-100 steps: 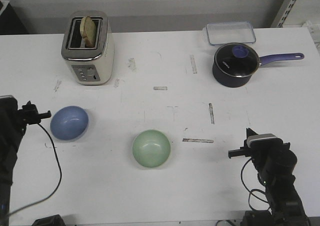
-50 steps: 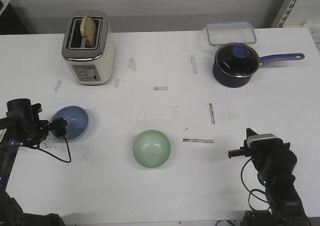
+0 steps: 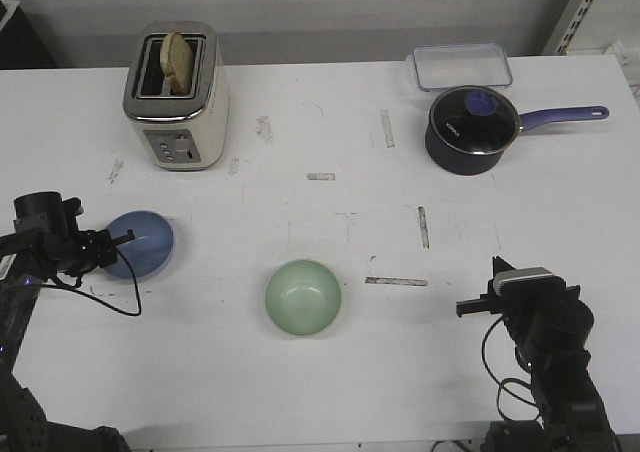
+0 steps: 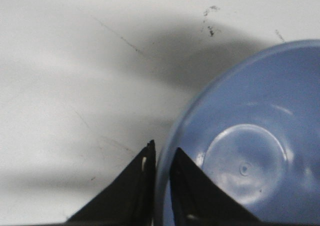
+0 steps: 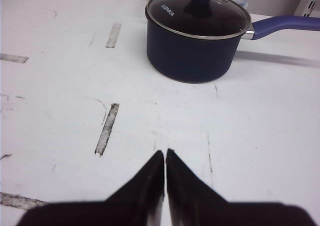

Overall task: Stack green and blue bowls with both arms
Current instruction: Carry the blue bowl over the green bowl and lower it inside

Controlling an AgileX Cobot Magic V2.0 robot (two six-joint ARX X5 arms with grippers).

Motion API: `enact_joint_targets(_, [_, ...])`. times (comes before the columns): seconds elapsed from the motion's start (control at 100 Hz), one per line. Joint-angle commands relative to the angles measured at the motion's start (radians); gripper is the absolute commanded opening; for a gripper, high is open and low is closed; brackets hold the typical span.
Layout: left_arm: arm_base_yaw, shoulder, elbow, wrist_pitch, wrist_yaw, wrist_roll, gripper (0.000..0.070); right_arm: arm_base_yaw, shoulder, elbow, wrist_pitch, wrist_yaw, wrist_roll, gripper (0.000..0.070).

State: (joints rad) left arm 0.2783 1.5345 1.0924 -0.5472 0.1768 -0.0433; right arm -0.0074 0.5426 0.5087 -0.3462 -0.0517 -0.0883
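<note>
My left gripper will let go of the light blue bowl inside the pale green bowl [image 3: 303, 297], so that it sits nested down in that bowl's hollow.
The light blue bowl [image 3: 143, 242] sits at the left of the white table [image 3: 330, 372]. My left gripper [image 3: 118, 239] is shut on its left rim, one finger inside and one outside. In the left wrist view the black fingertips [image 4: 148, 158] straddle the blue bowl's [image 4: 250, 151] rim, with my left gripper [image 4: 161, 155] nearly closed on it. The pale green bowl [image 3: 303, 296] stands alone near the table's middle front. My right gripper [image 3: 497, 266] is shut and empty at the front right; in the right wrist view my right gripper [image 5: 165, 153] hangs over bare table.
A cream toaster [image 3: 177, 97] with a slice of bread stands at the back left. A dark navy saucepan [image 3: 472, 130] with a purple handle and a clear lidded box [image 3: 462, 65] are at the back right; the saucepan also shows in the right wrist view [image 5: 197, 33]. Tape marks dot the table.
My left arm swung in from the left edge to the blue bowl and its fingers closed over the rim. The right arm and the green bowl have not moved.
</note>
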Motion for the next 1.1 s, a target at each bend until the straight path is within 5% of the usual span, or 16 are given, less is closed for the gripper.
enact_joint_targets(0.0, [0.001, -0.012, 0.039, -0.006, 0.001, -0.003, 0.0000, 0.002, 0.003, 0.009, 0.009, 0.000, 0.010, 0.0000])
enact_joint_targets(0.18, [-0.049, -0.064, 0.153, -0.073, 0.011, -0.003, 0.0000, 0.002, 0.003, 0.009, 0.008, 0.000, 0.010, 0.0000])
enact_joint_targets(0.41, [-0.257, -0.144, 0.272, -0.088, 0.158, -0.003, 0.0000, 0.002, 0.010, 0.009, 0.006, 0.000, 0.013, 0.0000])
enact_joint_targets(0.77, [-0.736, -0.103, 0.277, -0.171, 0.158, 0.010, 0.0000, 0.002, 0.015, 0.009, 0.002, 0.000, 0.013, 0.0000])
enact_joint_targets(1.09, [-0.875, 0.031, 0.277, -0.169, 0.157, 0.039, 0.0000, 0.002, 0.015, 0.009, 0.002, 0.000, 0.013, 0.0000])
